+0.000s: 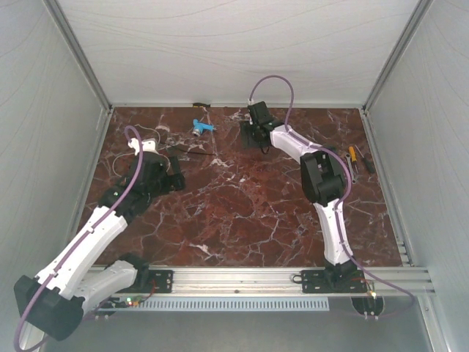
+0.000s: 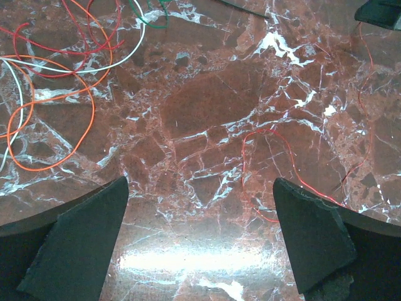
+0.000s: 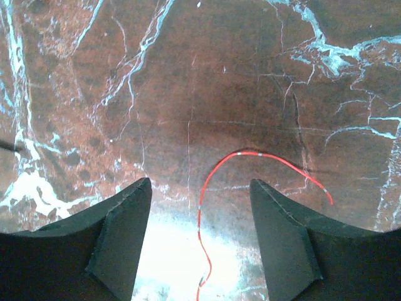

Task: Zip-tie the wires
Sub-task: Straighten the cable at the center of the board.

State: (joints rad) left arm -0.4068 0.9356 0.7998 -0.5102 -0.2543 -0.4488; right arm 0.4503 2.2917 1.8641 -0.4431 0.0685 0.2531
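Observation:
Next, I move my left gripper to the white wire and close it on its part (image 1: 159, 152) (image 2: 141, 17) beside the green wire.
The wires (image 2: 88, 119) lie loose on the marble: orange, red, white and green strands curl at the upper left of the left wrist view. A very thin red strand (image 2: 276, 135) runs past the right finger. From above the wires (image 1: 192, 150) show faintly at the back left. My left gripper (image 2: 200, 182) is open and empty, high over bare marble, right of the tangle (image 1: 174, 178). My right gripper (image 3: 200, 183) is open near the back centre (image 1: 255, 136). A single red wire (image 3: 216, 172) lies on the table between its jaws, not gripped.
A small blue-and-white plastic piece (image 1: 201, 127) lies at the back between the two grippers. Hand tools (image 1: 353, 158) lie by the right edge. Grey walls enclose the marble table (image 1: 242, 213) on three sides. A dark part (image 2: 379, 15) shows at the top right of the left wrist view.

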